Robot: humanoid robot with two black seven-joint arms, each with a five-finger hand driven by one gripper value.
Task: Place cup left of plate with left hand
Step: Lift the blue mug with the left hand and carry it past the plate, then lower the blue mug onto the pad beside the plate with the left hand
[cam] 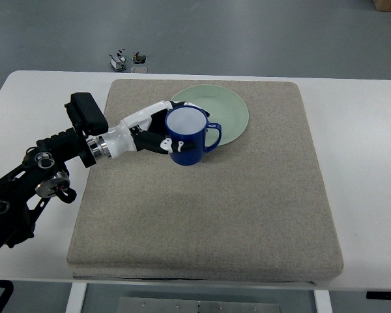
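Next, the left gripper releases the dark blue cup on the beige mat's back corner (pixel 123 132) nearest its arm.
A dark blue cup (pixel 190 135) with a white inside is upright, its handle pointing right, over the lower left edge of a pale green plate (pixel 227 112). My left hand (pixel 158 134) reaches in from the left and wraps its white and black fingers (pixel 168 143) around the cup's left side. The plate lies at the back middle of a beige mat (pixel 202 215). Whether the cup rests on the plate or is held just above it, I cannot tell. No right arm shows.
The mat covers most of a white table (pixel 362 130). A few small metal parts (pixel 127 60) lie on the grey floor beyond the table's far edge. Bare mat stretches left of the plate and toward the front.
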